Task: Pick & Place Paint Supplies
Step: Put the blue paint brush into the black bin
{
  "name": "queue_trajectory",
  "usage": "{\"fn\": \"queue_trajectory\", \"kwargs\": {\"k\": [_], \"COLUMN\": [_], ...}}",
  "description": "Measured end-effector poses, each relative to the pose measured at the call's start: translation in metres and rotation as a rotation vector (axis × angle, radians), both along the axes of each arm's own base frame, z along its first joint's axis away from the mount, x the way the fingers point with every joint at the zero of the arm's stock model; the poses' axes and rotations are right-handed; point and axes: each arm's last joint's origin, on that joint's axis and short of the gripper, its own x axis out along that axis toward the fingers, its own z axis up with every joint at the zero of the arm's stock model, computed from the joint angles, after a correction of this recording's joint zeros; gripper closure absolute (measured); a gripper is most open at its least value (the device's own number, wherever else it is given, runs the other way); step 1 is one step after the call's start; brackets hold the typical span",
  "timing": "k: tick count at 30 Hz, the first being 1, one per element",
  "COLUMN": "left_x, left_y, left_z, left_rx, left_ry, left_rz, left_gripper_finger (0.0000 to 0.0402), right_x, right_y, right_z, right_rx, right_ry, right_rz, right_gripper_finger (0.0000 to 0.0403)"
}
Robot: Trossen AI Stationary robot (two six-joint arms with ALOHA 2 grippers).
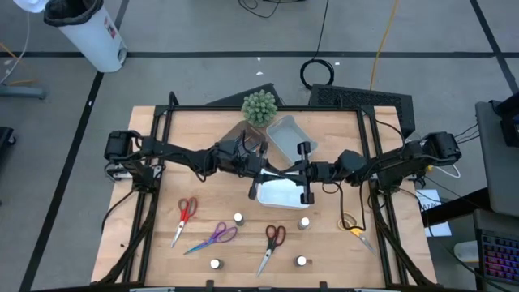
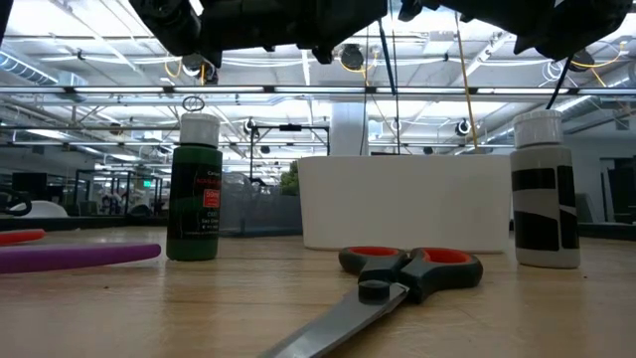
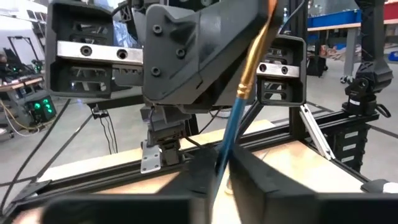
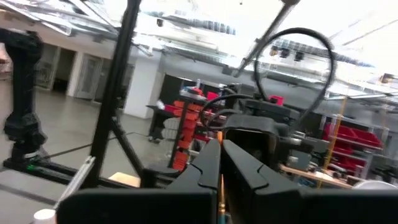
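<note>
The robot's left gripper should release the blue-handled brush inside the dark grey bin [image 1: 248, 153] in front of the green plant.
A blue-handled brush [image 3: 233, 127] with a gold ferrule [image 3: 250, 71] is held in the air over the white tray [image 1: 284, 195], between my two grippers at the table's middle. My left gripper [image 1: 276, 173] [image 3: 222, 177] comes from the left and is shut on the handle. My right gripper [image 1: 292, 172] [image 4: 221, 168] faces it from the right, shut, with a thin gold strip of the brush between its fingers. Scissors and white-capped bottles lie on the table nearer the front edge. My left gripper pinches the brush's blue handle [image 3: 224, 158] between its two fingers, coming level from the table's left. The brush slants up out of the fingers, clear of the table. My right gripper pinches a thin gold stretch of the brush [image 4: 221, 193] between its shut fingers, coming from the table's right and slanting a little upward. Which part of the brush that is, its own fingers hide.
Red scissors [image 1: 185, 215], purple scissors [image 1: 215, 237], red-and-grey scissors [image 1: 272, 243] and yellow-handled scissors [image 1: 353, 227] lie near the front. Bottles [image 1: 238, 218] [image 1: 305, 222] [image 1: 215, 264] [image 1: 301, 261] stand among them. A pale tray [image 1: 288, 136] and green plant [image 1: 259, 107] sit at the back.
</note>
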Motion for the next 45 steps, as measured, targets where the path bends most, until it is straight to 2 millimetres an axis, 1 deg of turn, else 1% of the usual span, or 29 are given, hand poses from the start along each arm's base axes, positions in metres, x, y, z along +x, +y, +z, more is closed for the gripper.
{"fn": "queue_trajectory", "kwargs": {"k": [2, 4, 6, 8, 10, 13, 16, 18, 19, 21, 23, 25, 29, 32, 35, 40, 45], "left_x": [0.000, 0.000, 0.000, -0.003, -0.010, -0.029, -0.055, -0.071, -0.078, -0.091, -0.101, -0.111, -0.125, -0.129, -0.129, -0.125, -0.121], "left_y": [0.000, 0.000, 0.001, 0.005, 0.012, 0.022, 0.033, 0.039, 0.043, 0.051, 0.064, 0.077, 0.101, 0.114, 0.121, 0.125, 0.126], "left_z": [0.000, 0.000, 0.000, 0.003, 0.007, 0.023, 0.045, 0.049, 0.046, 0.035, 0.025, 0.016, -0.010, -0.021, -0.031, -0.045, -0.056], "left_rx": [0.004, -0.008, -0.050, -0.071, -0.075, -0.087, -0.097, -0.092, -0.092, -0.111, -0.152, -0.210, -0.281, -0.321, -0.397, -0.467, -0.482], "left_ry": [-0.002, 0.001, 0.016, 0.061, 0.120, 0.206, 0.254, 0.294, 0.307, 0.328, 0.312, 0.326, 0.455, 0.531, 0.577, 0.631, 0.681], "left_rz": [0.003, 0.013, 0.074, 0.147, 0.205, 0.255, 0.330, 0.404, 0.443, 0.504, 0.552, 0.597, 0.730, 0.765, 0.723, 0.689, 0.664], "left_gripper_finger": [0.0387, 0.0385, 0.0375, 0.0373, 0.0381, 0.0391, 0.0384, 0.0382, 0.0384, 0.0392, 0.0392, 0.0387, 0.0383, 0.0392, 0.0392, 0.0366, 0.0368], "right_x": [0.000, 0.000, 0.000, 0.001, -0.001, -0.004, -0.010, -0.013, -0.015, -0.016, -0.016, -0.016, -0.016, -0.016, -0.016, -0.016, -0.016], "right_y": [0.000, 0.000, -0.001, -0.002, -0.003, -0.004, -0.006, -0.007, -0.008, -0.008, -0.008, -0.008, -0.008, -0.008, -0.008, -0.008, -0.008], "right_z": [0.000, 0.000, 0.000, -0.002, -0.001, 0.000, 0.002, 0.005, 0.005, 0.005, 0.006, 0.006, 0.005, 0.005, 0.006, 0.005, 0.005], "right_rx": [0.003, 0.004, 0.009, 0.051, 0.088, 0.106, 0.153, 0.181, 0.185, 0.189, 0.191, 0.190, 0.190, 0.190, 0.190, 0.189, 0.188], "right_ry": [-0.002, 0.000, 0.004, 0.022, 0.047, 0.093, 0.143, 0.152, 0.162, 0.173, 0.172, 0.173, 0.173, 0.173, 0.172, 0.173, 0.174], "right_rz": [-0.004, -0.006, -0.022, -0.090, -0.161, -0.256, -0.309, -0.319, -0.320, -0.318, -0.316, -0.316, -0.316, -0.316, -0.318, -0.318, -0.319], "right_gripper_finger": [0.0403, 0.0403, 0.0402, 0.0396, 0.0380, 0.0341, 0.0297, 0.0271, 0.0260, 0.0241, 0.0227, 0.0219, 0.0213, 0.0217, 0.0223, 0.0229, 0.0227]}}
